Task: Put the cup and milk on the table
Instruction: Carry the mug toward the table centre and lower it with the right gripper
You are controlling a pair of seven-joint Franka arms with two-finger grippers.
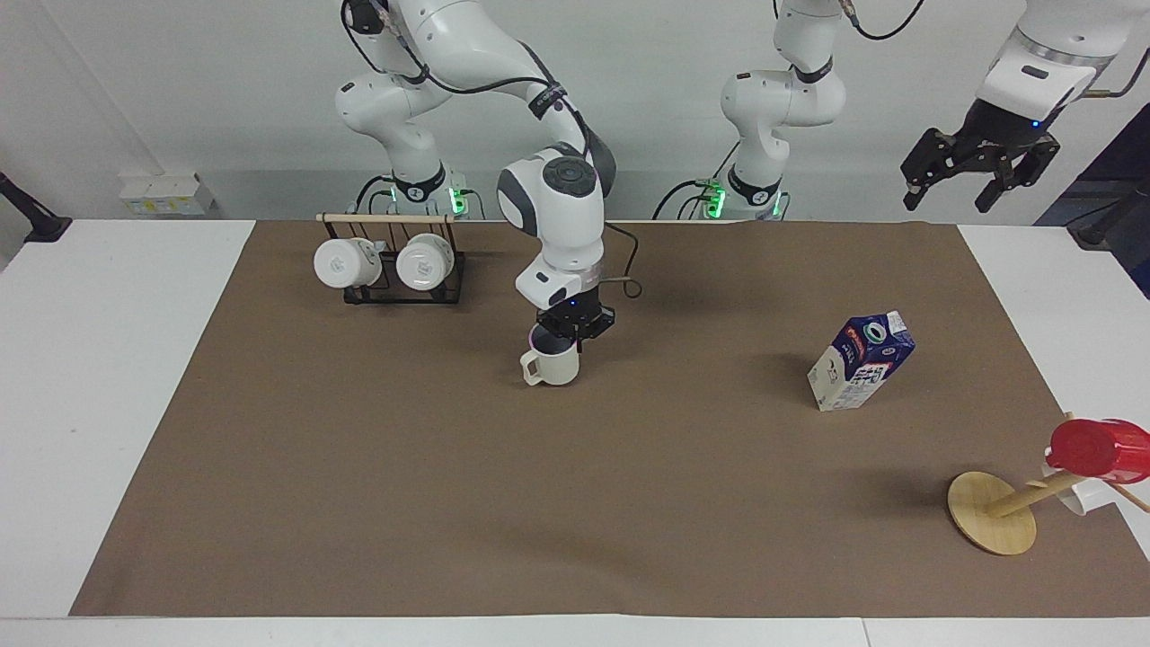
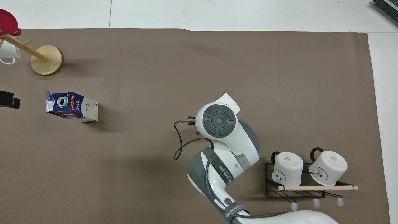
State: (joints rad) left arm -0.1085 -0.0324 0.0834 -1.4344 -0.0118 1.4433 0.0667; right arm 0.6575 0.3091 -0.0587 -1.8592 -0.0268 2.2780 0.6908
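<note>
The left gripper moves to the milk next and closes on the milk's blue upper part (image 2: 76, 106), just above the milk's white lower part.
The cream-beige cup (image 1: 552, 365) hangs upright from my right gripper (image 1: 572, 329), which is shut on its rim, handle pointing toward the right arm's end. It sits low at the brown mat (image 1: 539, 503) of the table (image 1: 90, 377), near the middle; I cannot tell if it touches. In the overhead view the right arm's wrist hides the cup. The milk (image 1: 861, 361) (image 2: 71, 106) stands on the mat toward the left arm's end. My left gripper (image 1: 979, 175) waits open, raised high over that end; only its tip (image 2: 6, 99) shows from overhead.
A black wire rack (image 1: 391, 292) (image 2: 293, 193) holding two white mugs stands close to the right arm's base. A wooden mug tree (image 1: 993, 514) (image 2: 46, 56) with a red cup (image 1: 1092, 447) and a white mug (image 2: 7, 53) stands farther out than the milk.
</note>
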